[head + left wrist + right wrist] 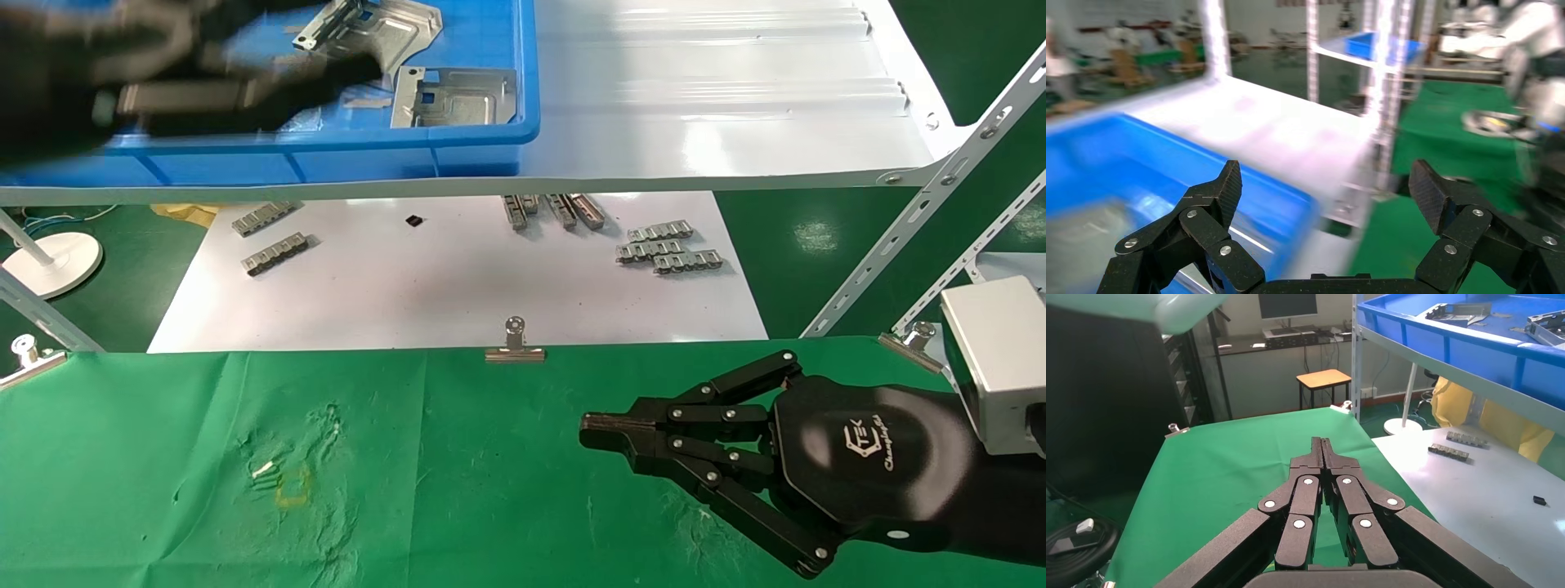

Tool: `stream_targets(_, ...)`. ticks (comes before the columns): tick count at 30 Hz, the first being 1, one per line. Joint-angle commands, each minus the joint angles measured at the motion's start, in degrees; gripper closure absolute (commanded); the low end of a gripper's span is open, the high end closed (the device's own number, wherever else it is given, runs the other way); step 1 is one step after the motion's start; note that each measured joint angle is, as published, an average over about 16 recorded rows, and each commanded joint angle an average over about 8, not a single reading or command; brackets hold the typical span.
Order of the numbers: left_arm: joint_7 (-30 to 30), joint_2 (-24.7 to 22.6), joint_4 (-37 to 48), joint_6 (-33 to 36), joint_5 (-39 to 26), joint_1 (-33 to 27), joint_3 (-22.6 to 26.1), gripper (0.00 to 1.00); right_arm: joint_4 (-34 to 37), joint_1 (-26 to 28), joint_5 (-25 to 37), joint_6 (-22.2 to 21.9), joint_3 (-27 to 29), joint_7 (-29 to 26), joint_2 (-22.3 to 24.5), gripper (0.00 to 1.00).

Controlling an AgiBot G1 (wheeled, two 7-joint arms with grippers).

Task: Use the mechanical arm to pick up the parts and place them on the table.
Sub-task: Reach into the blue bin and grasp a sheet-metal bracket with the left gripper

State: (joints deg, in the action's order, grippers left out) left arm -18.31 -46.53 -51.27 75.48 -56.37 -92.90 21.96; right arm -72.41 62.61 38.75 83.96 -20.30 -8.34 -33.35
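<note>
I will use my left gripper to close on the narrow folded side (328, 24) of the farther silver part, which is behind the one by the blue bin's near corner.
Three silver parts (372, 28) (458, 96) lie in a blue bin (327, 159) on the white shelf. My left gripper (327, 73) is a dark blur over the bin, close to the parts. In the left wrist view it (1327, 184) stands open with nothing between its fingers, and the bin (1119, 165) lies beside it. My right gripper (596, 431) hovers high over the green table (490, 490) at the right, shut and empty. The right wrist view shows its closed tips (1321, 444) over the table and the parts (1456, 312) far off in the bin.
The glossy white shelf (719, 106) overhangs a white sheet (458, 278) strewn with grey link strips (670, 249) (274, 245). Binder clips (515, 347) edge the table. Slanted shelf struts (923, 212) stand at the right, and a white round base (53, 261) at the left.
</note>
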Motion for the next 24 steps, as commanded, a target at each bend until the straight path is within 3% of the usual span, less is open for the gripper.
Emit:
stream_targets(1, -1.29, -2.70, 5.13, -0.96, -3.57, -6.29, 1.96, 0.00, 0.00, 0.00, 0.00, 0.00, 0.00, 0.00, 0.00, 1.00)
stream_targets(7, 0.05, -10.52, 23.36, -7.18, -14.39, -17.76, 7.50, 0.00, 0.00, 0.00, 0.00, 0.00, -0.01, 0.00, 0.00, 1.00)
stream_targets(13, 1.32, -16.62, 36.89, -16.84, -21.23, -24.15, 10.89, 0.04, 0.00, 0.00, -0.01, 0.00, -0.01, 0.00, 0.00, 1.00)
stream_targets(20, 2.30, -20.12, 43.98, -22.17, -24.80, -27.16, 12.92, 0.91, 0.00, 0.00, -0.01, 0.00, -0.01, 0.01, 0.00, 1.00)
stream_targets(21, 2.43, -20.34, 44.51, -22.17, -25.07, -27.39, 13.10, 1.00, 0.00, 0.00, -0.01, 0.00, -0.01, 0.01, 0.00, 1.00)
stream_targets(24, 2.74, -20.86, 45.87, -21.68, -25.69, -27.98, 13.55, 1.00, 0.00, 0.01, -0.01, 0.00, -0.02, 0.01, 0.01, 1.00)
